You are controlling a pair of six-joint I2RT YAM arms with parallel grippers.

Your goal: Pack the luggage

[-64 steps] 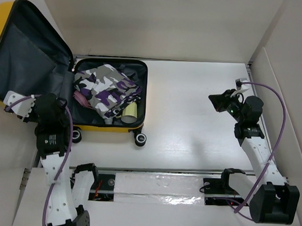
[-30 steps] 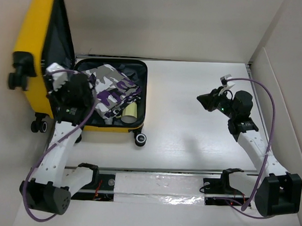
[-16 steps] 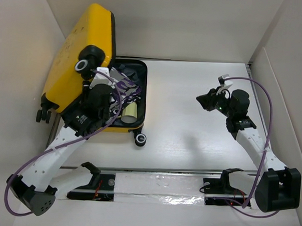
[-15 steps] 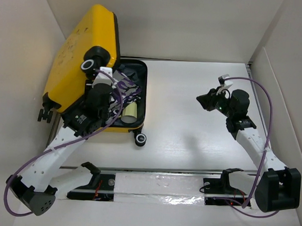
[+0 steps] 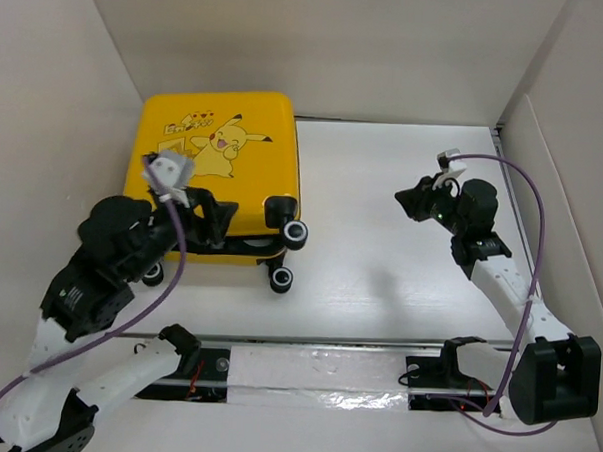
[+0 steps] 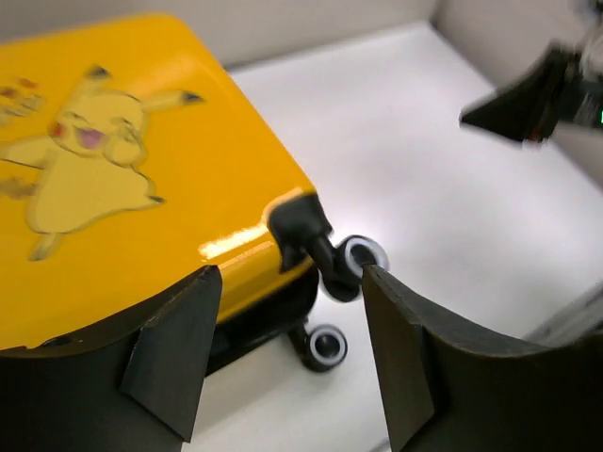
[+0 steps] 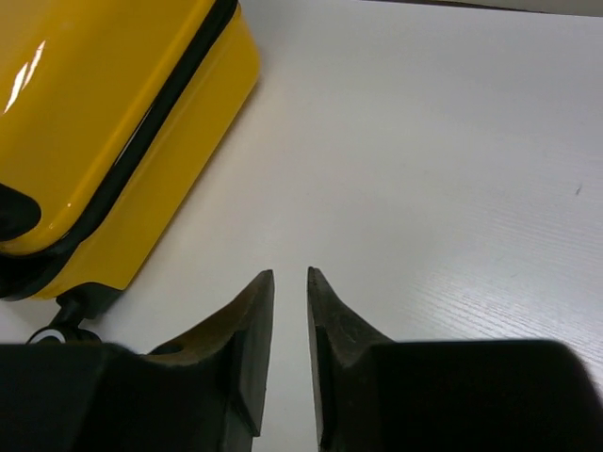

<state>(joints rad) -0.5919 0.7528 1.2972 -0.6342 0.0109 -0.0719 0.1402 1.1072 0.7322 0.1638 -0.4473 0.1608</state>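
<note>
I should next move my left gripper to the yellow suitcase's side [image 5: 137, 139] facing the closest white wall and close it there, ready to push.
The luggage [image 5: 219, 162] is a yellow suitcase lying shut on the left of the table, Pikachu print facing up. It also shows in the left wrist view [image 6: 113, 188] and the right wrist view [image 7: 104, 122]. Its contents are hidden. Two caster wheels [image 5: 295, 234] stick out at its near right corner [image 6: 363, 256]. My left gripper [image 5: 210, 220] is open and empty, hovering above the suitcase's near edge [image 6: 290, 311]. My right gripper [image 5: 408, 203] hangs over bare table right of the suitcase, jaws nearly together with nothing between them [image 7: 290, 278].
White walls close in the table at the left, back and right; the suitcase lies close to the left wall [image 5: 108, 67]. A rail with silver tape [image 5: 315, 372] runs along the near edge between the arm bases. A purple cable [image 5: 526, 246] loops by the right arm.
The suitcase lid, standing open at the left, swung over and now lies shut on the base. My left arm swung in over the suitcase. The right gripper barely moved.
</note>
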